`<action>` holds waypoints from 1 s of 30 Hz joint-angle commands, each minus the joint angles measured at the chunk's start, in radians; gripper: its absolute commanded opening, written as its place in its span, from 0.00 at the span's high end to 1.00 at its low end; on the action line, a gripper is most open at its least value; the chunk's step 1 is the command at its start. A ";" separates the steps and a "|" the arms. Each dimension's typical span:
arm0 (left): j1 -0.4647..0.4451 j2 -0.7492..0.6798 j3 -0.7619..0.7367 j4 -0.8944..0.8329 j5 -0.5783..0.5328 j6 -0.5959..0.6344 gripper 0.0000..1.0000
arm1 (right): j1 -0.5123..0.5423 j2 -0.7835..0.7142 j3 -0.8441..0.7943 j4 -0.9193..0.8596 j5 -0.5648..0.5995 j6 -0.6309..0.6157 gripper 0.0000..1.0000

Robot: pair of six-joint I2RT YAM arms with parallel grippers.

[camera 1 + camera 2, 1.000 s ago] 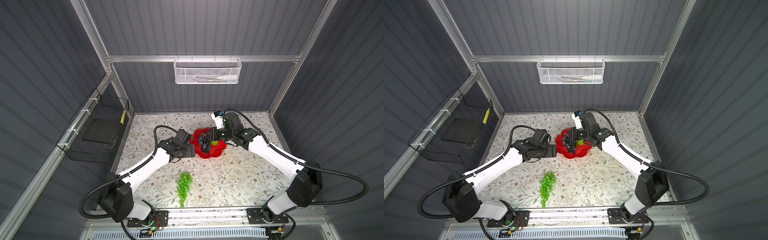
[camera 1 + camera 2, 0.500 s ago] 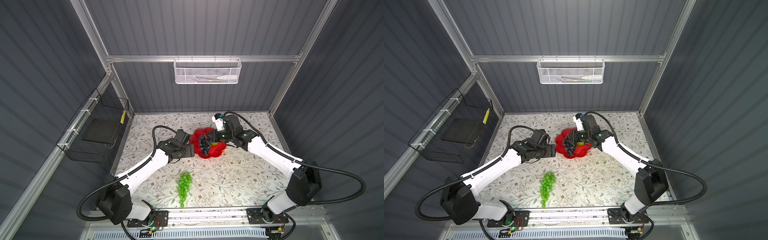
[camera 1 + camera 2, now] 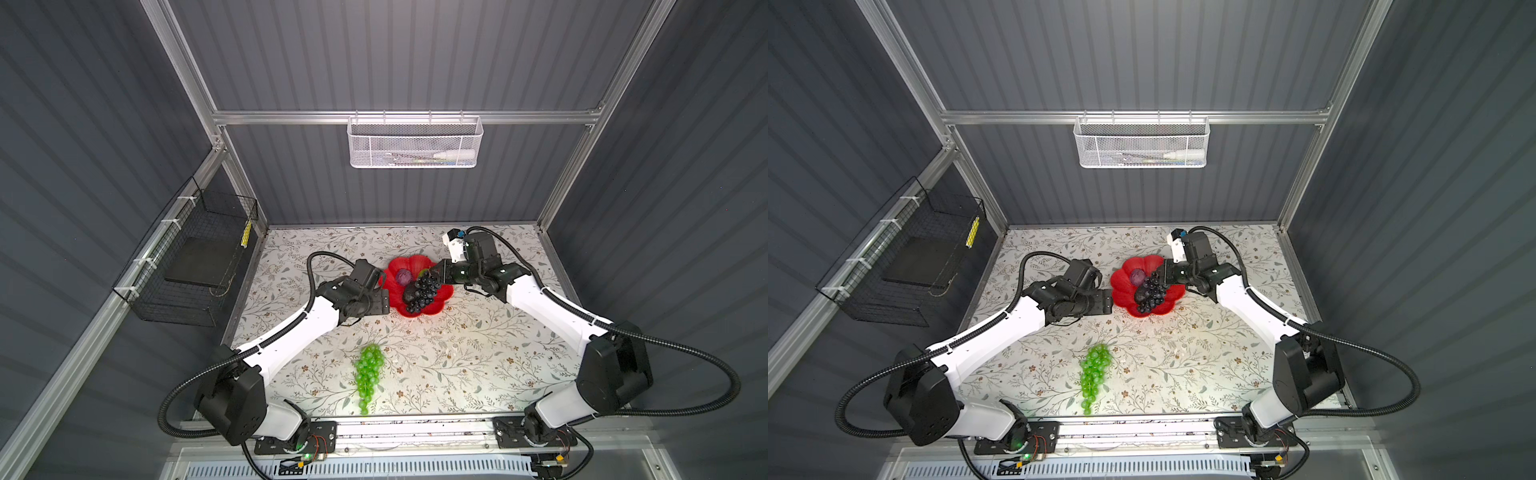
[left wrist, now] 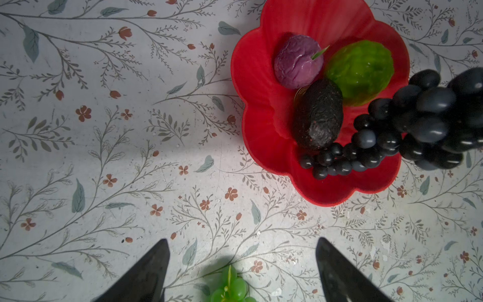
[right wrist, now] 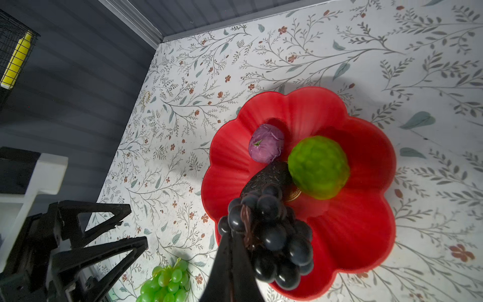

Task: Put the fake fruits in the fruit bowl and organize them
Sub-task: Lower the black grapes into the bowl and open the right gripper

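I need to use my right gripper to release the dark bunch of grapes in the red bowl (image 3: 425,293) (image 5: 305,215), beside the rough black oval.
The red flower-shaped fruit bowl (image 3: 415,264) (image 3: 1121,286) (image 4: 261,157) (image 5: 366,235) sits at mid-back of the table. In it lie a purple ball (image 4: 298,61) (image 5: 266,146), a bumpy lime-green fruit (image 4: 360,70) (image 5: 318,170) and a rough black oval (image 4: 318,115) (image 5: 271,172). My right gripper (image 3: 434,276) (image 3: 1163,276) (image 5: 231,232) is shut on the stem of the dark grape bunch (image 3: 424,291) (image 3: 1152,293) (image 5: 274,235), which hangs over the bowl with its lower end (image 4: 334,162) down beside the oval. My left gripper (image 3: 380,299) (image 3: 1106,301) (image 4: 241,243) stands open and empty left of the bowl. The green grape bunch (image 3: 368,374) (image 3: 1094,374) (image 4: 232,287) (image 5: 164,282) lies on the table in front.
A white mesh basket (image 3: 415,143) (image 3: 1142,145) hangs on the back wall. A black wire basket (image 3: 195,262) (image 3: 909,257) with a yellow item (image 5: 15,60) hangs on the left wall. Grey walls close in the floral table on three sides.
My right gripper has drawn back a little to the right with the dark grape bunch, uncovering the purple ball in the top views. The left arm has barely moved.
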 commanded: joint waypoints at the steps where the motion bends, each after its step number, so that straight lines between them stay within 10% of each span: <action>1: 0.007 0.016 0.021 -0.010 0.004 -0.005 0.12 | -0.025 0.051 -0.020 0.058 -0.044 -0.021 1.00; 30: 0.007 0.045 0.036 -0.017 0.024 -0.017 0.11 | -0.098 0.263 0.058 0.052 -0.012 -0.081 0.97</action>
